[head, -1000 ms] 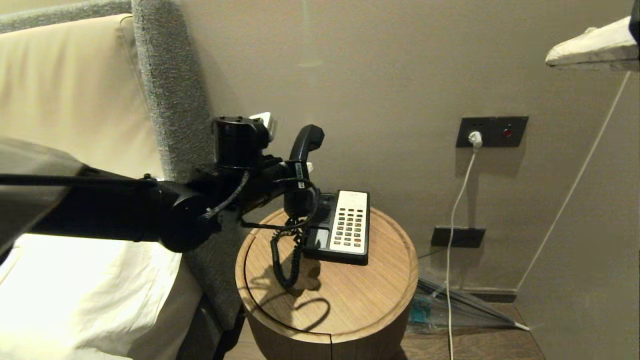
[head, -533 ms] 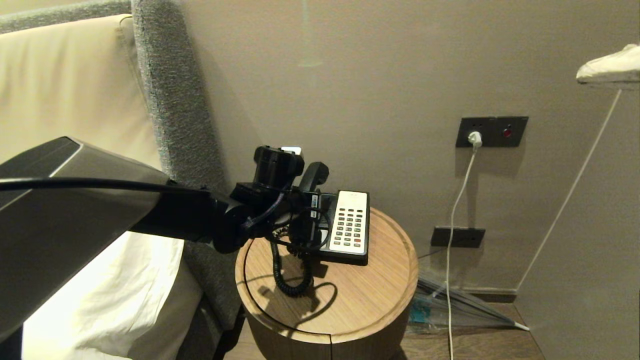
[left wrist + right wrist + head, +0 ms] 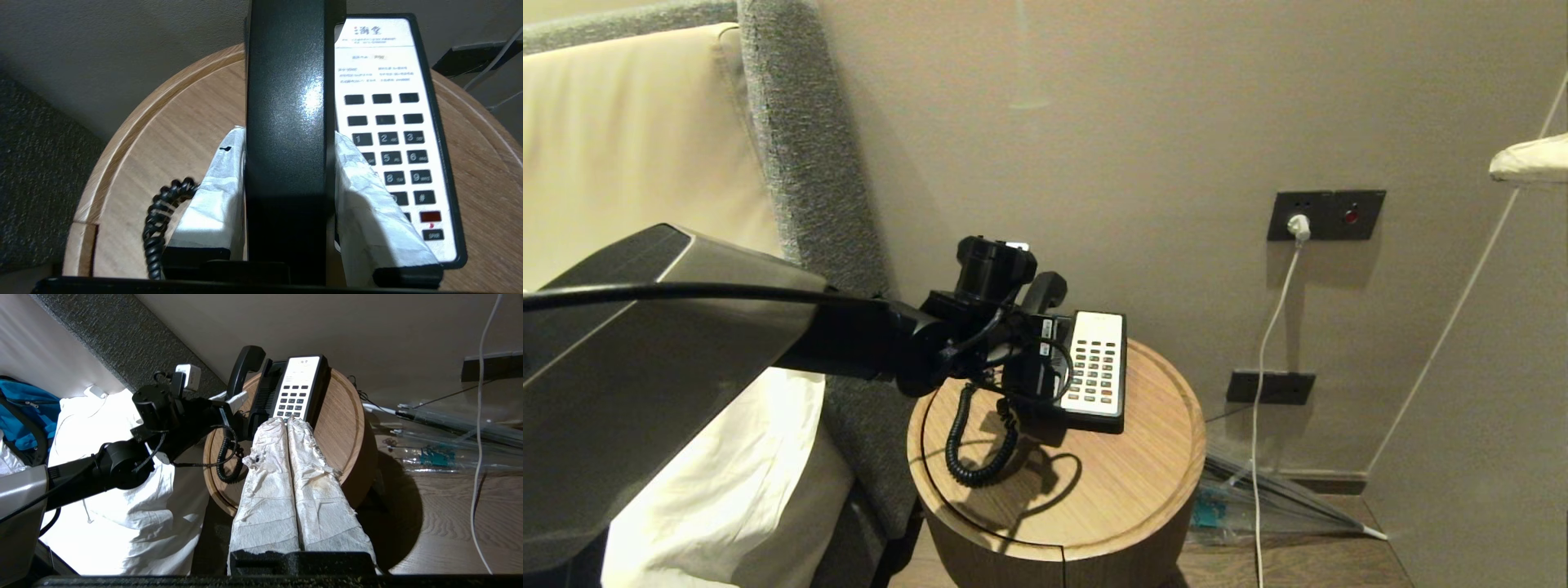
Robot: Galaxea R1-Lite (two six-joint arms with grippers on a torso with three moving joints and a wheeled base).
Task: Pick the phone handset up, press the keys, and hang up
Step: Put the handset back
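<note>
Next, my left gripper lets go of the black phone handset on the phone base's cradle (image 3: 1047,367) (image 3: 300,137), next to the white keypad panel.
My left gripper (image 3: 1031,333) is shut on the middle of the black phone handset (image 3: 1042,304), which it holds tilted just over the left side of the phone base (image 3: 1099,369). The handset's top end stands higher than the base; whether its low end touches the cradle is hidden. In the left wrist view the white-wrapped fingers (image 3: 222,179) of the left gripper (image 3: 289,136) clamp the handset (image 3: 288,102) beside the keypad (image 3: 388,139). The coiled cord (image 3: 974,457) lies looped on the table. My right gripper (image 3: 287,420) is shut and empty; its white wrapping (image 3: 1531,158) shows high at the right.
The phone stands on a round wooden bedside table (image 3: 1143,482). A grey upholstered headboard (image 3: 800,163) and a bed with white linen (image 3: 727,490) lie to the left. A wall socket (image 3: 1327,215) with a white cable (image 3: 1262,359) is on the right, and clear plastic items (image 3: 1258,498) lie on the floor.
The left gripper has carried the handset down and to the right, to the phone base, and the cord has sagged onto the table. The right gripper has drifted lower and further right.
</note>
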